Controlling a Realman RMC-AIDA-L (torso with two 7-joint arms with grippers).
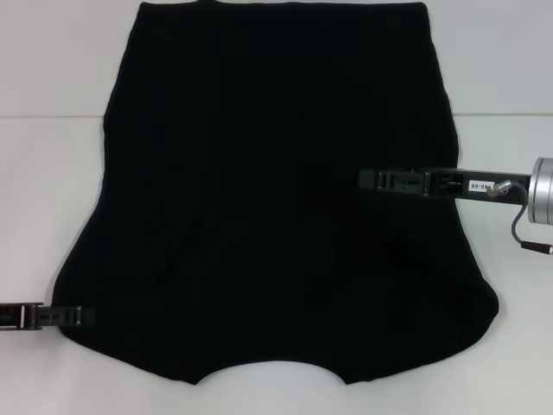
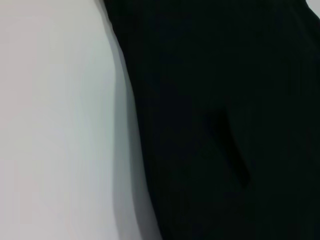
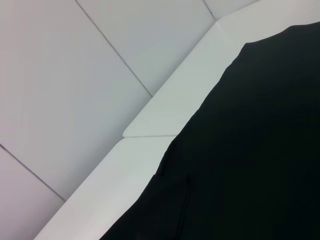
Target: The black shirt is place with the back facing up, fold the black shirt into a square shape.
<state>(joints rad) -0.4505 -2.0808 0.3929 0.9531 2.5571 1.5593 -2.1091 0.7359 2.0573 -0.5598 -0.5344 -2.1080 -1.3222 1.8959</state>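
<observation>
The shoulder edge [image 1: 489, 306] of the black shirt, straight across from my left gripper, should be gripped next by my right gripper, which will go there and close.
The black shirt [image 1: 259, 199] lies spread flat over most of the white table [image 1: 52, 173], with its curved neckline at the near edge. A faint diagonal crease crosses its right half. My left gripper [image 1: 91, 316] sits low at the shirt's near left corner, its tip at the fabric edge. My right gripper [image 1: 365, 180] reaches in from the right and hovers over the shirt's right half. The left wrist view shows the shirt [image 2: 225, 100] beside bare table [image 2: 50, 125]. In the right wrist view the shirt [image 3: 250, 150] lies along the table edge [image 3: 165, 120].
Bare white table shows to the left and right of the shirt and in a narrow strip along the near edge. Grey floor tiles [image 3: 75, 75] lie beyond the table edge in the right wrist view. The right arm's silver wrist cylinder [image 1: 543, 190] and cable are at the far right.
</observation>
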